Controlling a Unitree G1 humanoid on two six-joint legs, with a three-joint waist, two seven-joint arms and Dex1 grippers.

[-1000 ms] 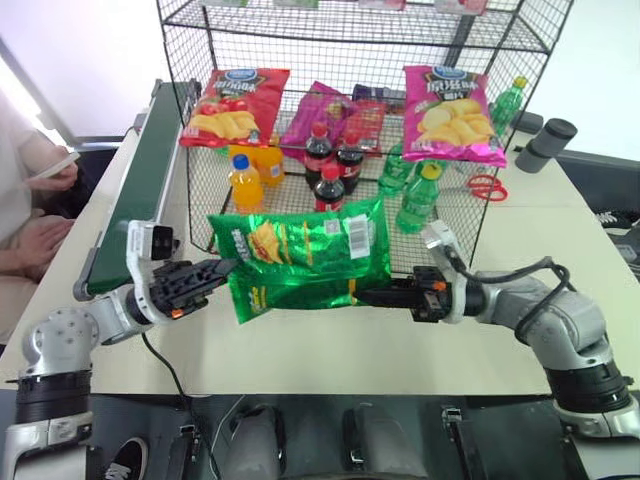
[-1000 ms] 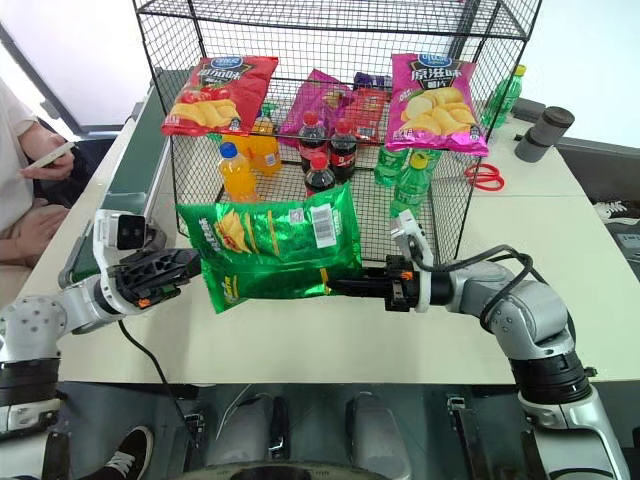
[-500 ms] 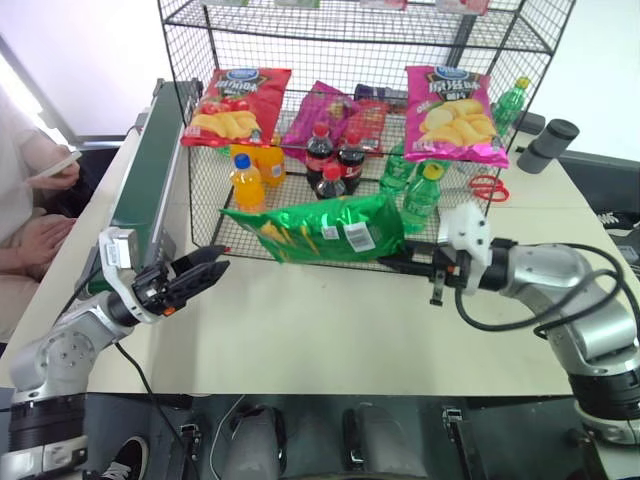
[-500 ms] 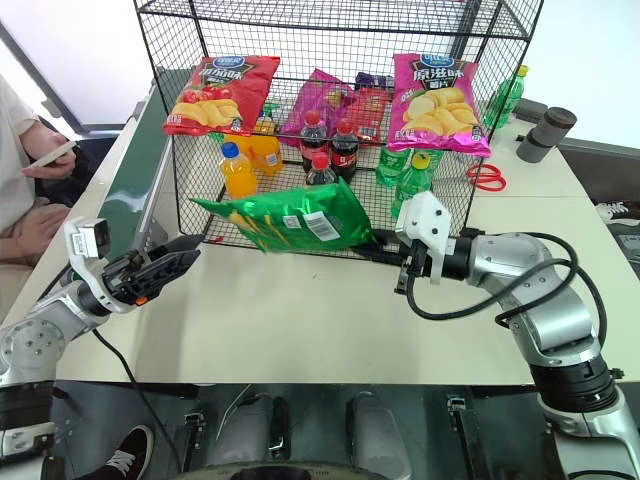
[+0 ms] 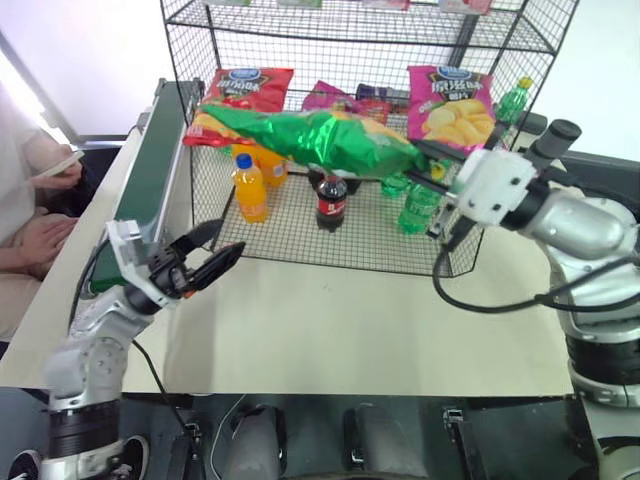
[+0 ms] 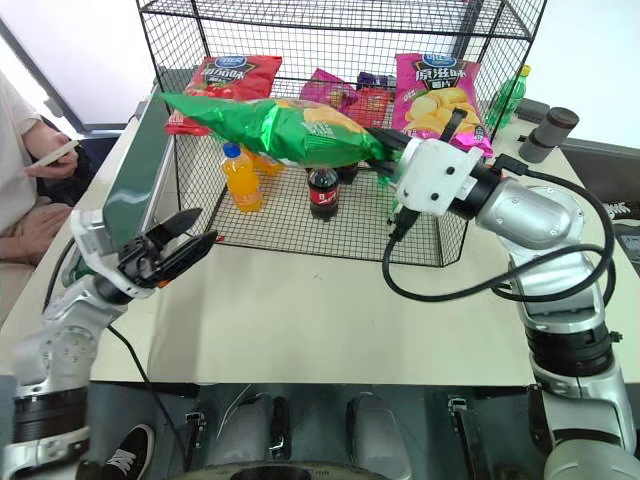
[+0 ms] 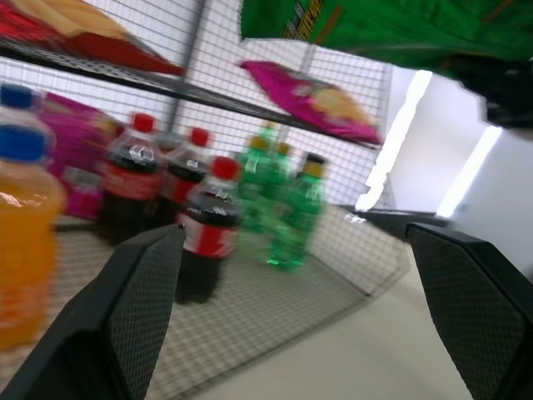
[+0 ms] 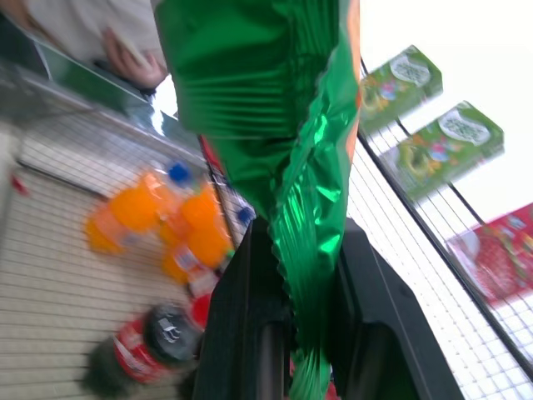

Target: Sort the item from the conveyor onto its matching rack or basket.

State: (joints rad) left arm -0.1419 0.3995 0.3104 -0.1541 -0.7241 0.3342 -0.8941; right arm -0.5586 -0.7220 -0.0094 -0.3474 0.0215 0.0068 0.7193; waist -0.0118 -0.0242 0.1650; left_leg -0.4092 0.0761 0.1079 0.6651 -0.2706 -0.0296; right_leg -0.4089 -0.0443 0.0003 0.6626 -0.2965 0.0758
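I will release the green crisp bag from my right gripper on the middle level (image 5: 351,104) between the red and pink bags.
The item, a shiny green crisp bag (image 5: 310,140), hangs roughly level in front of the rack's middle tier, reaching left as far as the red bag. My right gripper (image 5: 422,152) is shut on its right end; the right wrist view shows the crimped edge of the bag (image 8: 312,250) pinched between both fingers (image 8: 250,333). My left gripper (image 5: 222,250) stands open and empty low over the table, in front of the rack's left corner and apart from the bag. The black wire rack (image 5: 372,238) rises behind. The dark-green conveyor (image 5: 150,170) runs along the left.
On the rack's middle tier lie a red crisp bag (image 5: 240,88) and a pink one (image 5: 452,100). Orange bottles (image 5: 248,188), cola bottles (image 7: 208,229) and green bottles (image 5: 415,205) stand below. A person with a phone (image 5: 45,170) sits left. A grey cylinder (image 5: 555,135) lies at the far right.
My right gripper has risen with the green bag from table height to the middle tier and rolled it from upright to flat. My left gripper has edged forward and rolled, now open.
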